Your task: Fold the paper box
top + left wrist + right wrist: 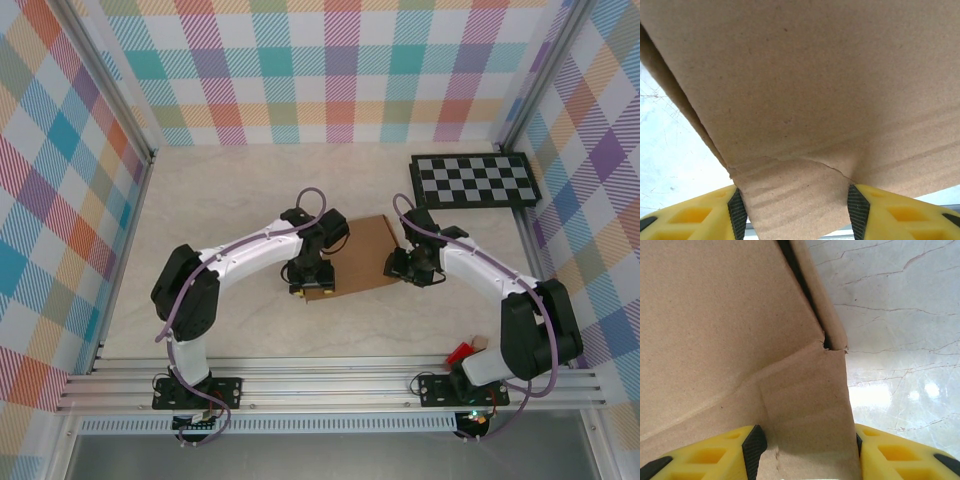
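The paper box's flap buckles slantwise in my left gripper, so next I open, retreat and grab the flap's corner (795, 205) with fingers wider apart.
The paper box (362, 252) is plain brown cardboard lying at the table's middle between my two arms. My left gripper (308, 280) is at its near left corner and my right gripper (398, 268) is at its right edge. In the left wrist view a creased flap of the box (800, 200) fills the gap of the left gripper (797, 212), reaching both black pads (737, 215). In the right wrist view another flap (807, 405) lies across the gap of the right gripper (806, 445). It passes behind the left pad and meets the right one. Both grippers' jaws stand apart.
A black-and-white checkerboard panel (475, 180) lies at the back right. A small red object (460, 352) sits by the right arm's base. Plaid walls close in three sides, and an aluminium rail (330, 385) runs along the near edge.
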Tool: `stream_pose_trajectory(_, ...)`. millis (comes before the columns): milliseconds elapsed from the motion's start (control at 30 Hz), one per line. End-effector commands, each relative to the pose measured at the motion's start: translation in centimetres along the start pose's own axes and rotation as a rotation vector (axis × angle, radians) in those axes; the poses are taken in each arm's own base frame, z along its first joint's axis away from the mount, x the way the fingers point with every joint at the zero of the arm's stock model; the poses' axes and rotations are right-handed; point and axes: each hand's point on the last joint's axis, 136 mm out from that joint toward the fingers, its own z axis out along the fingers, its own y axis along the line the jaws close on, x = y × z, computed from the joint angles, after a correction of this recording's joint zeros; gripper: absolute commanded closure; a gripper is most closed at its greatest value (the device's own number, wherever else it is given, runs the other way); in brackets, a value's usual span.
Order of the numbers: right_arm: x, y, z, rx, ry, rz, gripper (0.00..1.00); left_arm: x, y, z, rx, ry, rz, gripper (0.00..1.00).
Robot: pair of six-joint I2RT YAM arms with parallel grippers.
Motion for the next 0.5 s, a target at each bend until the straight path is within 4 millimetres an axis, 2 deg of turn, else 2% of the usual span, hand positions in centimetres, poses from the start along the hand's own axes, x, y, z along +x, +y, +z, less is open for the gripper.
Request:
stream_pose_trajectory(0,0.1,2.4,-0.2,-0.080,0.019,-0.045,0.51,0.2,-2.6,-0.9,0.093,-0.022,0.073,0.41)
stream_pose_trajectory(133,0.2,2.3,-0.2,-0.079,0.020,-0.044,0.51,0.5,-2.4,-1.8,0.104,-0.033,0.072,0.32)
stream_pose_trajectory(233,0.2,2.3,-0.1,-0.075,0.020,-0.048,0.51,0.9,-1.4,-2.2,0.084,-0.040,0.086,0.27)
stream_pose_trajectory(467,0.2,2.1,-0.1,-0.069,0.020,-0.049,0.51,1.7,1.3,-2.7,0.012,-0.071,0.104,0.27)
